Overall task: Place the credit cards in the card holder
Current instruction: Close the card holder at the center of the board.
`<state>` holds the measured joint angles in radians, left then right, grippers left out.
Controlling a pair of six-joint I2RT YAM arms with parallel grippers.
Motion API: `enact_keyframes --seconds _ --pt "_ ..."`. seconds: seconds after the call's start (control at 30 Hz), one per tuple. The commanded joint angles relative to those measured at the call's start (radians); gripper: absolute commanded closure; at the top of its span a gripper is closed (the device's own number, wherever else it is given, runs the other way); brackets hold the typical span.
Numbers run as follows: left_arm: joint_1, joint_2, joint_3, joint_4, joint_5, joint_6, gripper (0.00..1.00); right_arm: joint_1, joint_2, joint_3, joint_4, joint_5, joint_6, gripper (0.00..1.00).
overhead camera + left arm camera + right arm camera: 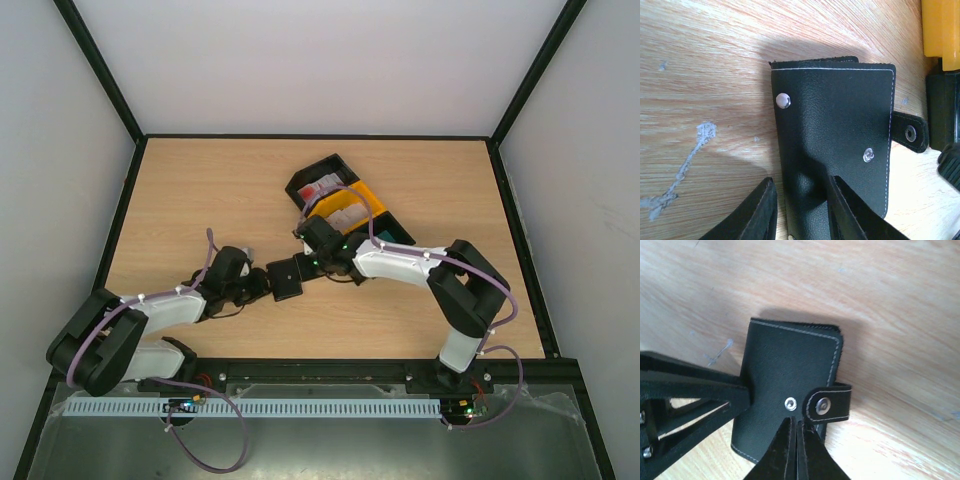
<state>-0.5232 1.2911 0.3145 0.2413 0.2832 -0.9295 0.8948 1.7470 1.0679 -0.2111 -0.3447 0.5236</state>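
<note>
Next, my right gripper opens, takes the strap (817,406) by its end and folds it over the stud, as the snap strap is lying unfastened short of the stud.
The card holder (286,278) (835,125) (785,365) lies shut and flat on the table between my two grippers. Its snap strap (829,404) is folded over the edge and unfastened, beside a bare stud (790,403). My left gripper (262,285) (801,181) stands partly open astride the holder's left edge. One finger is over the wood with a thin gap to the edge, and the other rests on the cover, which bulges between them. My right gripper (303,265) (796,421) is shut, its tips in the air just right of the holder. Credit cards (320,187) lie in the trays.
A black tray (325,172), a yellow tray (368,198) (940,30) and another black tray (398,232) stand in a row just behind the right gripper. Black frame rails edge the table on all sides. A pale scratch (687,160) marks the wood.
</note>
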Motion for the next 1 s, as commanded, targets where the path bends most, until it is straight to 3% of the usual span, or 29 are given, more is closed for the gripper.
enact_keyframes --seconds 0.0,0.23,0.4,0.7,0.97 --pt "-0.004 0.009 -0.016 -0.010 -0.022 -0.005 0.69 -0.005 -0.015 0.064 -0.093 0.134 0.019 0.96" --pt "-0.006 0.002 -0.017 -0.011 -0.018 -0.008 0.67 0.012 0.028 0.128 -0.186 0.217 0.006 0.69" --pt "-0.006 0.003 -0.020 -0.011 -0.021 -0.009 0.67 0.063 0.106 0.226 -0.264 0.325 0.000 0.63" --pt "-0.008 0.005 -0.022 -0.010 -0.018 -0.009 0.67 0.084 0.162 0.263 -0.303 0.367 0.008 0.66" --pt "-0.008 0.005 -0.022 -0.008 -0.016 -0.007 0.67 0.085 0.155 0.265 -0.313 0.392 0.025 0.85"
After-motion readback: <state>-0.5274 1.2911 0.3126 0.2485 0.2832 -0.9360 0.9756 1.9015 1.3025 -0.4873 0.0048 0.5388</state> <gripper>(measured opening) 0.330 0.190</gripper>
